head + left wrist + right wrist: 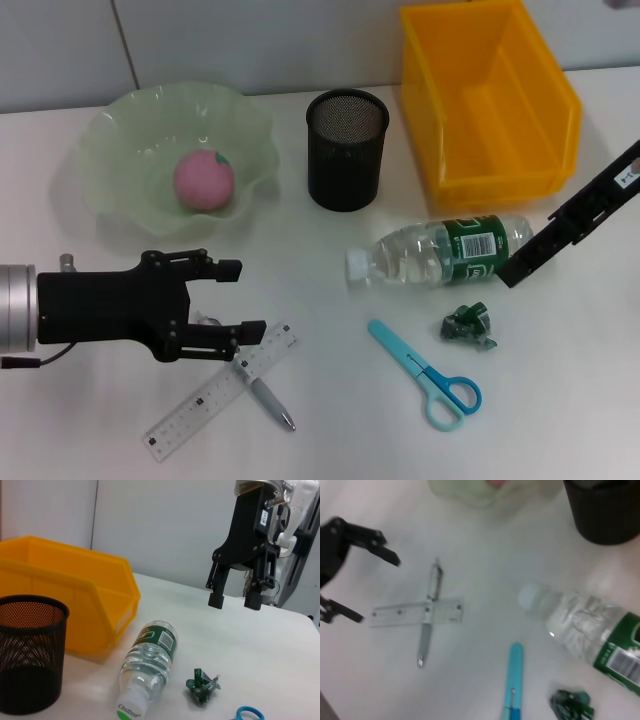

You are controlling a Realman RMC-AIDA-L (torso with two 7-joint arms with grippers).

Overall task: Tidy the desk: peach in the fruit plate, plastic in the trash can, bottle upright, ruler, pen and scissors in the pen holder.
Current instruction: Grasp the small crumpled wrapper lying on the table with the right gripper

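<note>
The crumpled green plastic lies beside the blue scissors. Next, my right gripper will move to the middle of the crumpled green plastic (468,325) (572,705) and close there.
The pink peach (204,180) lies in the green fruit plate (120,140). A clear bottle (440,250) with a green label lies on its side. Crumpled green plastic (468,327) sits just in front of it, beside the blue scissors (425,375). The ruler (220,390) lies crossed with the pen (262,392). My left gripper (243,298) hovers open over the ruler's far end, holding nothing. My right gripper (235,602) hangs open and empty above the table, by the bottle's base (520,235). The black mesh pen holder (346,148) and the yellow trash can (490,95) stand behind.
The trash can (75,605) stands close behind the bottle (147,667), with the pen holder (27,655) beside it. In the right wrist view the ruler (417,616), pen (429,615) and scissors (512,690) show between the left gripper (376,589) and the bottle (590,640).
</note>
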